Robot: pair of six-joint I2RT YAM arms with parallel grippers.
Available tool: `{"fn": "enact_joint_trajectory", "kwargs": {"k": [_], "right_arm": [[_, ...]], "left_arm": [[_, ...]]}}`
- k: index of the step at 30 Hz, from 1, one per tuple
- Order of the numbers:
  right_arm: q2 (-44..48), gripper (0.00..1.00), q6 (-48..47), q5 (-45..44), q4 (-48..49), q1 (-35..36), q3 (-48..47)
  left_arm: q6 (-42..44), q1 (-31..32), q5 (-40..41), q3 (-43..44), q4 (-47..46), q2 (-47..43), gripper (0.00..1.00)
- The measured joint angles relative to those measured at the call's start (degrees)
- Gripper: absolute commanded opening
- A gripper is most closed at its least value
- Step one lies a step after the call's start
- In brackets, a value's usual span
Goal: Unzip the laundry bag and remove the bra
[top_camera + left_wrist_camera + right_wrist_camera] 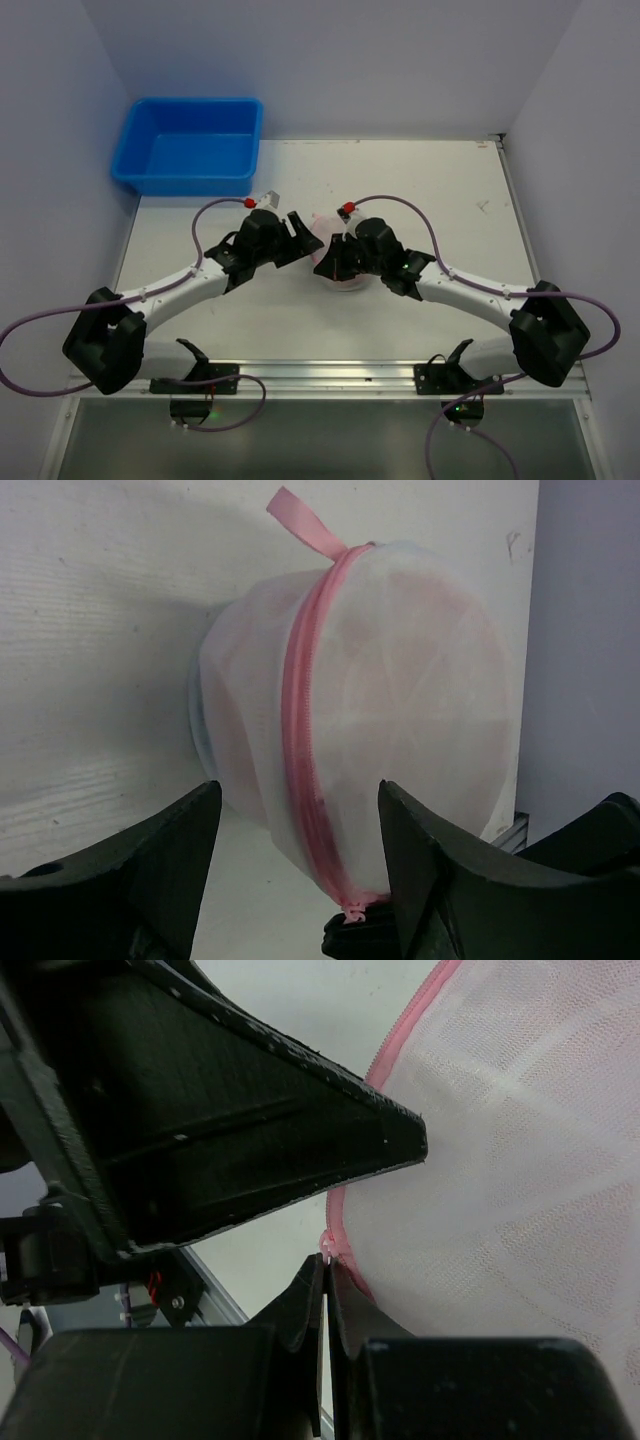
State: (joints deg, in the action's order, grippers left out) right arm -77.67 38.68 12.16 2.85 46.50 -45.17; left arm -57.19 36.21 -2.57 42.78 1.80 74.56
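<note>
The zipper pull is in my right gripper and my open left gripper is right beside it, so I need to close my left gripper on the pink zipper edge next and draw the zipper pull away with my right gripper.
The laundry bag (330,245), a round white mesh pouch with a pink zipper (300,730), stands on its edge between my two grippers. A pink ribbon loop (305,520) sticks up from its top. A faint pinkish shape, the bra (400,680), shows through the mesh. My left gripper (300,880) is open, with its fingers on either side of the bag's near edge and apart from it. My right gripper (327,1270) is shut on the zipper pull (327,1250) at the bag's lower edge. The pull also shows in the left wrist view (352,912). The zipper looks closed.
A blue tub (190,145) stands at the back left of the white table (450,200). A metal rail (330,372) runs along the near edge. Grey walls close in the left, the back and the right. The left gripper's finger (250,1130) hangs close above my right gripper.
</note>
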Motion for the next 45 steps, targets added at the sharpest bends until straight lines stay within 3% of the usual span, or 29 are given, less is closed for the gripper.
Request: {"fn": "enact_joint_trajectory", "kwargs": {"k": [2, 3, 4, 5, 6, 13, 17, 19, 25, 31, 33, 38, 41, 45], "right_arm": [[0.00, 0.00, 0.00, -0.48, -0.04, 0.00, 0.00], [0.00, 0.00, 0.00, -0.68, -0.09, 0.00, 0.00], [0.02, 0.00, -0.02, -0.96, -0.22, 0.00, 0.00], [0.04, 0.00, -0.07, -1.40, -0.44, 0.00, 0.00], [0.11, 0.00, -0.15, -1.97, -0.66, 0.00, 0.04], [6.91, 0.00, -3.52, -7.52, -5.75, -1.90, 3.61], [12.74, 0.00, -4.90, -8.50, -10.73, -12.70, 6.40], [14.58, 0.00, -4.96, -6.56, -11.80, -17.40, 6.88], [16.61, 0.00, -7.69, -0.42, -12.92, -18.05, 6.69], [13.88, 0.00, -8.11, 0.87, -12.76, -14.19, 6.19], [11.45, 0.00, -6.93, 1.01, -12.35, -10.21, 5.38], [5.57, 0.00, -2.43, 2.16, -9.11, -4.37, 3.50], [2.60, 0.00, -0.94, 1.92, -7.50, -3.85, 0.96], [0.04, 0.00, 0.15, 1.84, -4.85, -3.80, -1.70]], "left_arm": [[-1.31, 0.72, -0.07, -0.61, -1.57, 0.92, 0.51], [-2.05, 0.85, -0.20, -0.98, -2.43, 1.11, 0.32], [-2.82, 0.98, -0.20, -1.29, -3.19, 1.25, 0.23], [-3.17, 1.01, -0.17, -1.49, -3.69, 1.36, 0.07], [-3.72, 1.01, -0.17, -1.55, -3.98, 1.42, 0.00], [-3.21, 0.00, -0.26, -2.73, -4.04, -0.02, 0.00], [-1.73, -3.61, -1.01, -5.29, -2.34, -3.89, 0.00], [-1.11, -4.46, -3.98, -5.62, -2.51, -5.49, 0.00], [6.62, -7.02, -8.61, -1.81, 1.20, -4.74, 0.01], [14.43, -8.83, -10.14, 12.15, 6.08, 8.70, 0.17], [15.54, -9.35, -10.47, 16.61, 6.01, 13.55, 0.35], [15.56, -9.94, -11.56, 23.02, 5.97, 20.11, 0.89], [13.75, -9.94, -10.38, 21.62, 5.92, 17.73, 0.96], [11.23, -9.94, -7.04, 14.25, 5.99, 8.81, 0.96]]}}
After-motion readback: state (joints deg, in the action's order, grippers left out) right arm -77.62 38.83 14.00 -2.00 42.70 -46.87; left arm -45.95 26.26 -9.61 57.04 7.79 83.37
